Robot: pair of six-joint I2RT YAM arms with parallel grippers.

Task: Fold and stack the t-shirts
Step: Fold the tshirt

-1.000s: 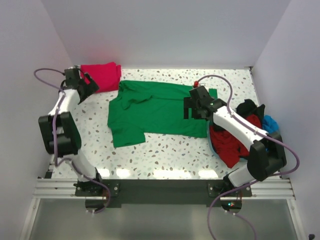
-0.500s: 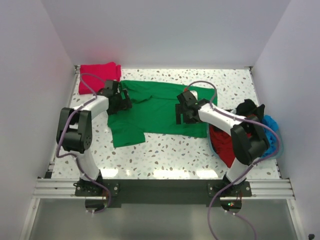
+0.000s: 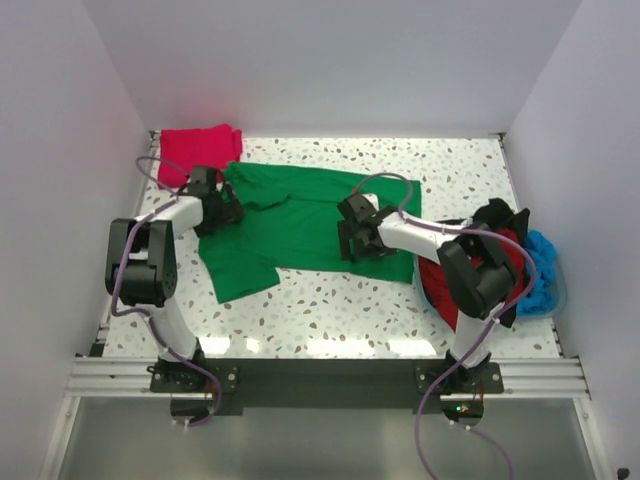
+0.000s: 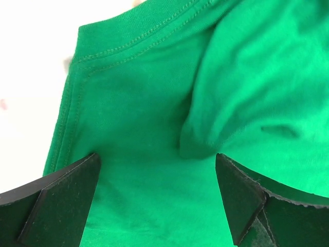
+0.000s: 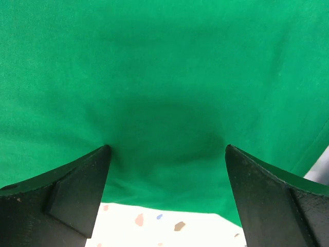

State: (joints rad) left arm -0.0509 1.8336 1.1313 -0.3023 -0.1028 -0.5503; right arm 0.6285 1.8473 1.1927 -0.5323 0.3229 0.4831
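Note:
The robot's left gripper should next go to the green t-shirt's near sleeve and close on the sleeve's outer corner (image 3: 219, 300), the one on the collar side.
A bright green t-shirt (image 3: 300, 220) lies spread on the speckled table. My left gripper (image 3: 222, 208) is open, its fingers pressed down on the shirt's left shoulder by the collar (image 4: 133, 36). My right gripper (image 3: 352, 240) is open over the shirt's lower hem (image 5: 169, 206), fingers resting on the cloth. A folded pinkish crimson t-shirt (image 3: 200, 150) sits at the back left corner. Dark red (image 3: 452, 285), black (image 3: 497, 218) and blue (image 3: 535, 270) shirts are heaped in the basket at the right.
The light-blue basket rim (image 3: 560, 290) shows at the right edge beside the right arm. White walls enclose the table on three sides. The black rail (image 3: 320, 375) with both arm bases runs along the near edge.
The left arm swung from the crimson shirt onto the green shirt's shoulder. The right gripper slid left along the hem. The green shirt shifted leftward on the table.

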